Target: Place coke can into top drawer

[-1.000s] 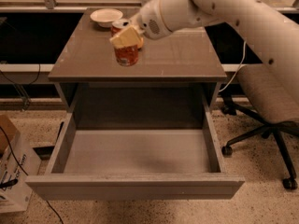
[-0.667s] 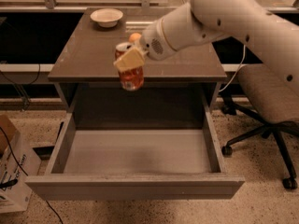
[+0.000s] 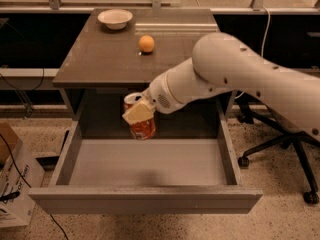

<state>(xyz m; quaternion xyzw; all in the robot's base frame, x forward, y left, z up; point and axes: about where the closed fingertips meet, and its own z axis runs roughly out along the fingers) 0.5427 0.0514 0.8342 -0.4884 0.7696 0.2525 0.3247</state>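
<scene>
Next, I set the coke can upright with my gripper on the top drawer's pale bottom, a little behind its middle (image 3: pixel 136 152).
The coke can (image 3: pixel 142 125), red-orange with a silver top, is held upright in my gripper (image 3: pixel 138 113), whose pale fingers (image 3: pixel 137 112) are shut on its side. The can hangs in front of the cabinet's edge, above the back part of the top drawer (image 3: pixel 145 200). The drawer is pulled fully out, a wide shallow grey box with a pale floor. My white arm reaches in from the right.
On the grey-brown cabinet top (image 3: pixel 100 59) sit a round orange fruit (image 3: pixel 146 43) and a white bowl (image 3: pixel 115 18). An office chair base (image 3: pixel 280 149) stands right of the drawer. A cardboard box (image 3: pixel 12 184) and cables lie at the left.
My gripper has carried the coke can from above the cabinet top forward and down, past the front edge, to a spot over the open drawer.
</scene>
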